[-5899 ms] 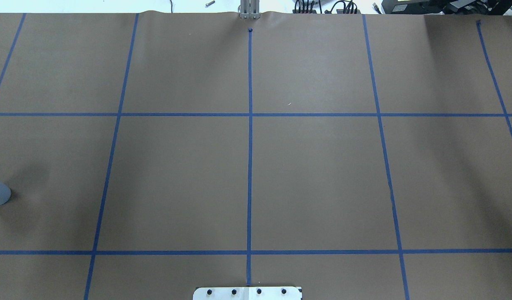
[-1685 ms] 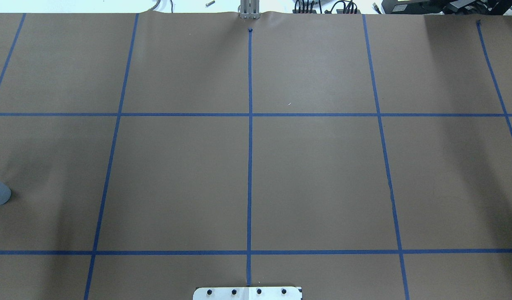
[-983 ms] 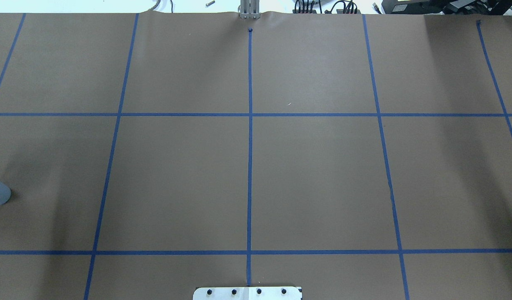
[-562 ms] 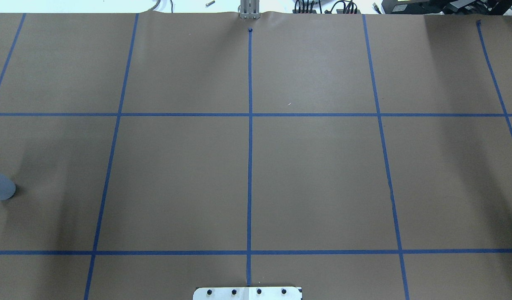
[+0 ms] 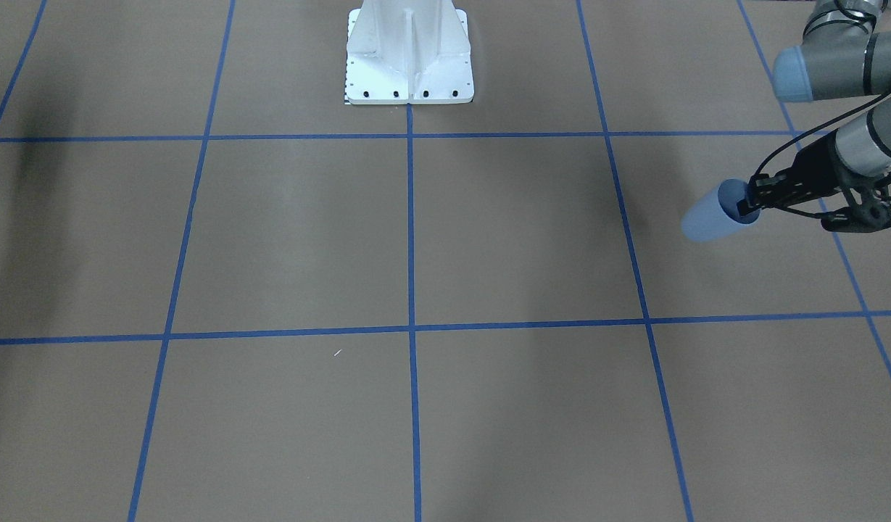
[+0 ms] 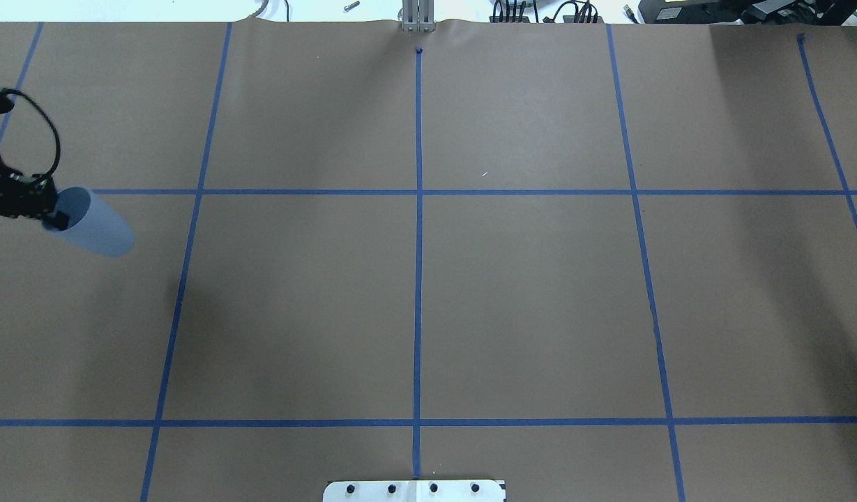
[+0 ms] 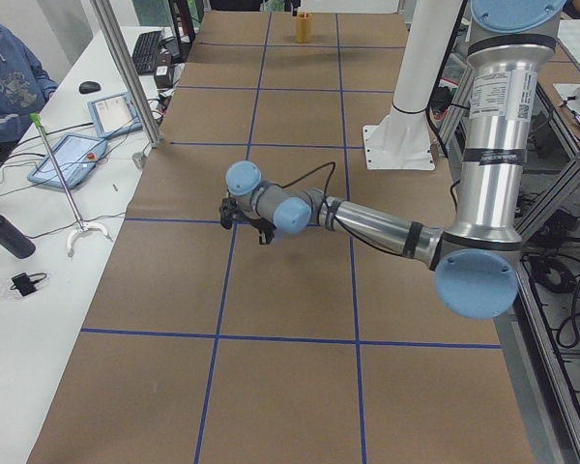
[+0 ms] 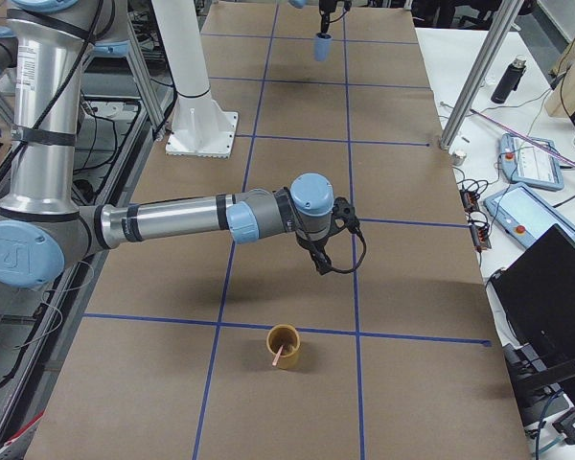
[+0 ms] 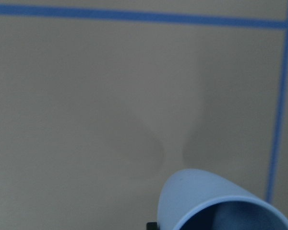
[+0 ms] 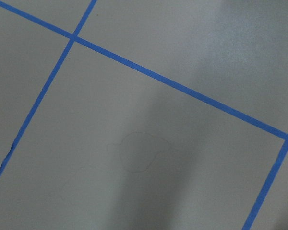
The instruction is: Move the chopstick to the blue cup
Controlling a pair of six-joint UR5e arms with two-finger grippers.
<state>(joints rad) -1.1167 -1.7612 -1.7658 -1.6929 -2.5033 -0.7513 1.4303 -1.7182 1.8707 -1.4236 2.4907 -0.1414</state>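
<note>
The robot's left gripper will release the blue cup at the blue tape crossing straight out from the white robot base (image 5: 408, 318). The blue cup is held tilted above the table.
My left gripper (image 5: 751, 203) is shut on the rim of the blue cup (image 5: 712, 219) and holds it tilted on its side above the table, mouth toward the wrist. The cup also shows in the overhead view (image 6: 97, 226), the left wrist view (image 9: 216, 199) and far off in the exterior right view (image 8: 322, 46). A pale pink chopstick (image 8: 279, 356) stands in a tan cup (image 8: 284, 347). My right gripper (image 8: 321, 261) hangs over the table a little beyond that cup; I cannot tell if it is open or shut.
The brown table cover (image 6: 540, 300) carries a blue tape grid. The white robot base (image 5: 409, 58) stands at the table's near middle. A tiny white fleck (image 6: 483, 173) lies near the centre. The tan cup also shows far off (image 7: 304, 27). Operators' gear lies on a side bench (image 7: 77, 155).
The blue cup has moved from the overhead view's left edge farther out and to the right. The left gripper that holds it has come into view.
</note>
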